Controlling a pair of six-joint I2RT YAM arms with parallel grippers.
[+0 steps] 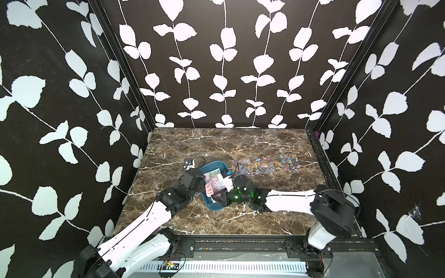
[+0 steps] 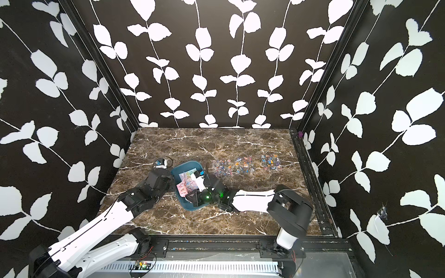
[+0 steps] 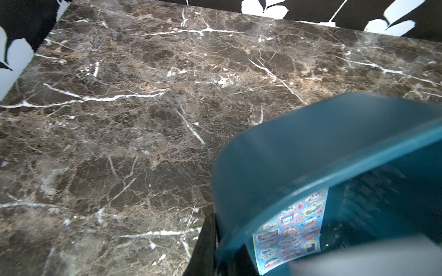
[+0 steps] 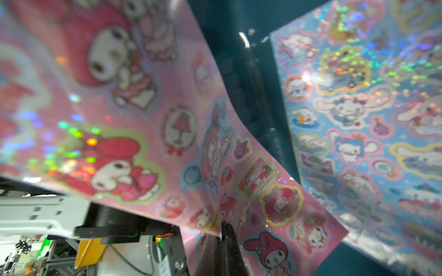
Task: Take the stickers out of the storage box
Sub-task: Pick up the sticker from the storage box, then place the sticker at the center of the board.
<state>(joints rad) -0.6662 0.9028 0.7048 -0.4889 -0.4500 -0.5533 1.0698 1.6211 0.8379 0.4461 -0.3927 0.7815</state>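
The pink sticker sheet will be let go from my right gripper on the table (image 1: 280, 212) between the clear sheets and the front rail.
The teal storage box (image 1: 213, 165) sits left of the table's middle, also seen in the other top view as the storage box (image 2: 190, 164). My left gripper (image 1: 203, 179) is shut on its left rim; in the left wrist view the box wall (image 3: 287, 143) runs between the jaws of the left gripper (image 3: 215, 251). My right gripper (image 1: 215, 196) reaches into the box and is shut on the edge of a pink sticker sheet (image 4: 143, 119), pinched at the right gripper (image 4: 224, 229). A light-blue sheet (image 4: 358, 119) lies in the box beside it. Three clear sticker sheets (image 1: 263, 164) lie in a row on the table right of the box.
A small blue-and-white gadget with a black cable (image 1: 190, 163) lies just behind my left wrist. Black frame rails (image 1: 321, 154) run along the table's right side and front edge. Leaf-patterned walls close in the table on three sides.
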